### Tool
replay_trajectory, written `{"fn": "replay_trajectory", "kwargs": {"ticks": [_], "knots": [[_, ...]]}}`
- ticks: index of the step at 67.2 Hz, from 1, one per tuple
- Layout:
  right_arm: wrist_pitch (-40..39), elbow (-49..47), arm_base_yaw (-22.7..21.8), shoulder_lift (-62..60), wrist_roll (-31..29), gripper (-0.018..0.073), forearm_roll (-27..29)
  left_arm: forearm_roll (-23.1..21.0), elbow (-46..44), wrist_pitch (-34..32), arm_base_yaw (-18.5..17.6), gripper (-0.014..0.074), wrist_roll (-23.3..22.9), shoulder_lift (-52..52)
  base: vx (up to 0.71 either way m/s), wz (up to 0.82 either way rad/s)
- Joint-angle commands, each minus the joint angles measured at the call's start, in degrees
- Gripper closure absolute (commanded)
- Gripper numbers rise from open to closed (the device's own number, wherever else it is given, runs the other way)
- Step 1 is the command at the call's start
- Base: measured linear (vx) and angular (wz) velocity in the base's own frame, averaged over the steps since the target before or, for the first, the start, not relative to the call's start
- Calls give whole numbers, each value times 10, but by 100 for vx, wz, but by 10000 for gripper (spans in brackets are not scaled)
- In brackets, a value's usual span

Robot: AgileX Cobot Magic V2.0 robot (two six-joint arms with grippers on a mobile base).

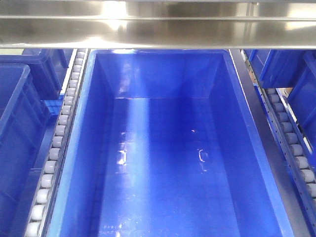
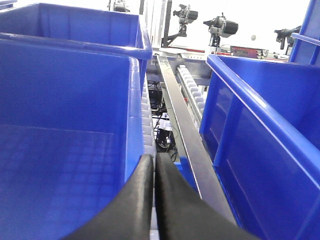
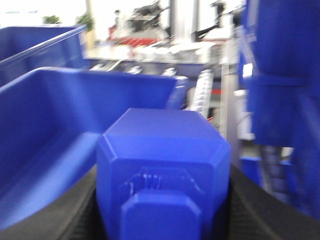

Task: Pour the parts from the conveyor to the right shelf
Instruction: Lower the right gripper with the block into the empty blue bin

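The small blue block will go down from my right gripper onto the large bin's bottom between the glare marks (image 1: 166, 152), where I should let it go.
In the front view a large blue bin (image 1: 76, 148) fills the middle; its inside looks empty, with only glare on the floor. Neither gripper shows in that view. In the left wrist view my left gripper (image 2: 154, 165) is shut and empty, its black fingers (image 2: 137, 200) pressed together over the gap between a blue bin (image 2: 65, 125) on the left and a steel rail (image 2: 187, 140). In the blurred right wrist view my right gripper (image 3: 164, 200) is shut on a small blue block, black fingers (image 3: 255, 205) on both its sides. No other parts are visible.
Roller tracks run along both sides of the large bin, left (image 1: 59, 133) and right (image 1: 291, 143). A steel shelf beam (image 1: 158, 24) crosses the top. More blue bins stand at far left (image 1: 19, 108), far right (image 1: 296, 69), and beside the left gripper (image 2: 260, 125).
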Motion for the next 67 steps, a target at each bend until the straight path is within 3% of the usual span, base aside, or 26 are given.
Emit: {"fn": "replay_trajectory", "kwargs": {"ticks": [1,32,55,67], "knots": [[-35,-52,33,64,-8,559,-2,-5,12,-43,-2,603,-3,-4,0,0],[55,-285,186,474,-37,549,-20,-5,12,-43,-2,603,-3,-4,0,0],[164,-457,190,716,44,539,-16,-5,12,-43,-2,603,-3,-4,0,0],[222,-537,190,808,49,529,-15,-5,12,-43,-2,603,-3,-4,0,0]]}}
